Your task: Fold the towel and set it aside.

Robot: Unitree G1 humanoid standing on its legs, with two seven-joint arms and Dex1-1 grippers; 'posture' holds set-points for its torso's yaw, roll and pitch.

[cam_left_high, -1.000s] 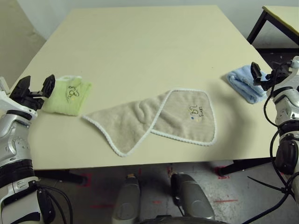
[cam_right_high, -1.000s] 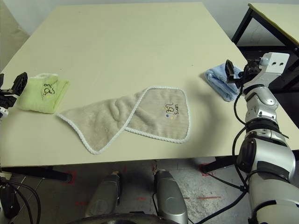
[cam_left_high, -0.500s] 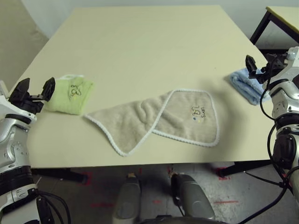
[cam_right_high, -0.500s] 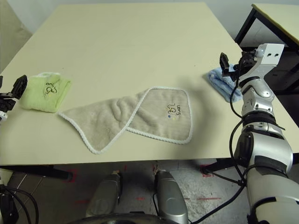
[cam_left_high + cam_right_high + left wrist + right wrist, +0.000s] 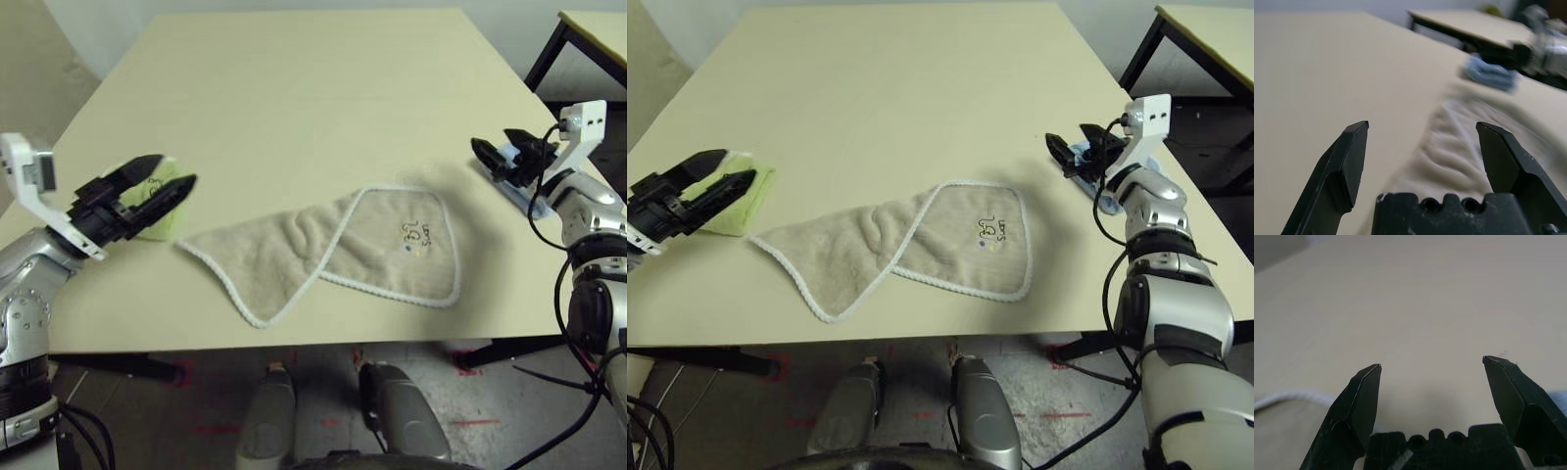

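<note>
The robot's right gripper needs to next close on the beige towel's far corner (image 5: 437, 192) (image 5: 1328, 399), past the embroidered mark and closest to the light blue towel.
The beige towel (image 5: 323, 250) lies flat near the table's front edge, its right part folded over with white edging and a small embroidered mark (image 5: 412, 237) facing up. My left gripper (image 5: 165, 182) hovers open just left of the towel's left corner, above the lime-green towel, fingers pointing right. In the left wrist view the beige towel (image 5: 1459, 156) stretches ahead between the open fingers. My right gripper (image 5: 487, 157) is open at the table's right side, up and right of the towel, pointing toward it. The right wrist view has the towel's white edge (image 5: 1293, 397) low at the left, outside the left finger.
A folded lime-green towel (image 5: 162, 211) sits at the left, partly hidden by my left gripper. A folded light blue towel (image 5: 519, 191) lies by the right edge behind my right gripper. A second table (image 5: 593, 29) stands at the far right.
Both arms have swung inward toward the beige towel: the left gripper turned to point right over the green towel, the right gripper moved slightly left over the blue towel. The towel has not moved.
</note>
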